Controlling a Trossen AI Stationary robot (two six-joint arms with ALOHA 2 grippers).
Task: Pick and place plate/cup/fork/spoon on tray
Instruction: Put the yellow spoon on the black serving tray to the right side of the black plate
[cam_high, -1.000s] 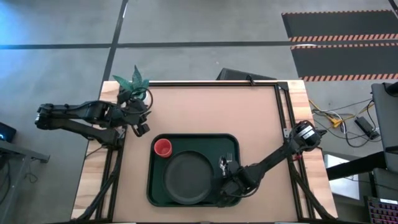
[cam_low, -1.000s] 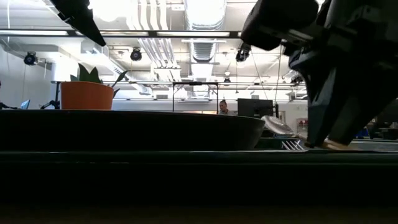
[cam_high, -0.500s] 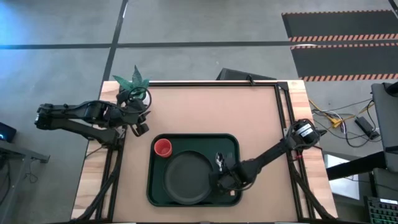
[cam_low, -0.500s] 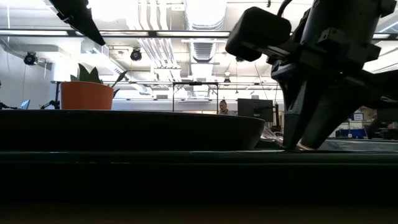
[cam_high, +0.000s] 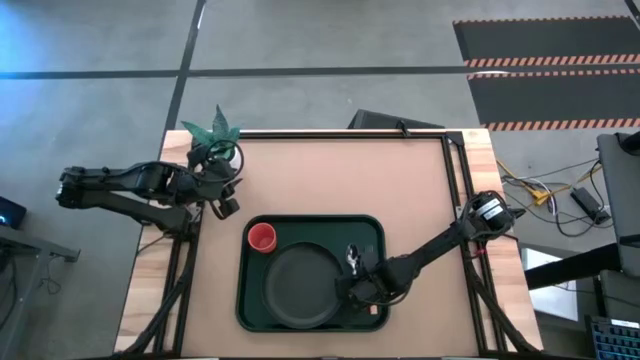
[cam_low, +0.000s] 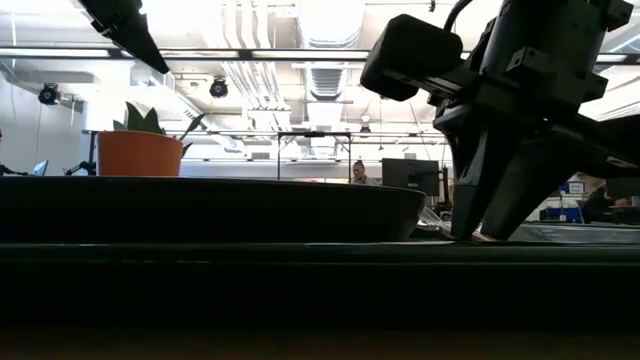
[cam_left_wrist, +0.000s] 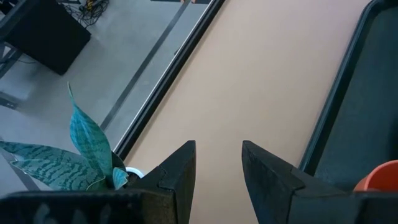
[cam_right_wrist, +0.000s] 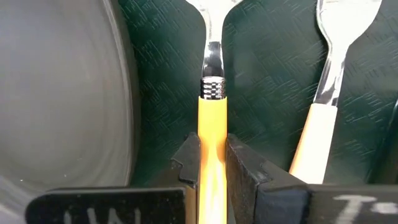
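The spoon's silver end leans toward the plate, crooked of the fork, so my right gripper needs to retake the orange handle (cam_right_wrist: 212, 117) and straighten the spoon alongside the fork.
The dark green tray (cam_high: 243, 290) lies at the table's near middle. On it are the dark plate (cam_high: 300, 285), the red cup (cam_high: 262, 237) at its far left corner, and the fork (cam_right_wrist: 320, 118) by its right rim. My right gripper (cam_right_wrist: 211, 168) is over the tray's right part, between the plate and the fork. It is shut on the spoon (cam_high: 352, 258), whose silver end points toward the far edge. My left gripper (cam_left_wrist: 217, 174) hangs open over the table's far left, beside the potted plant (cam_high: 213, 135), with nothing between its fingers. My right gripper pinches the spoon's orange handle (cam_right_wrist: 211, 124) between its two fingers, a little behind the silver neck. The fingers come steeply from above and stand on the handle's two sides. The spoon lies low along the tray floor, parallel to the fork. Whether it rests on the floor I cannot tell.
The white pot with the green plant stands at the table's far left corner, close to my left gripper. Bare tan tabletop (cam_high: 340, 175) stretches beyond the tray. Black frame rails (cam_high: 455, 180) run along the table's right side.
My right gripper has shifted a little toward the plate with the spoon. The spoon's bowl, raised above the plate's rim a second ago, has sunk toward the tray floor. For the last half second the gripper has kept still.
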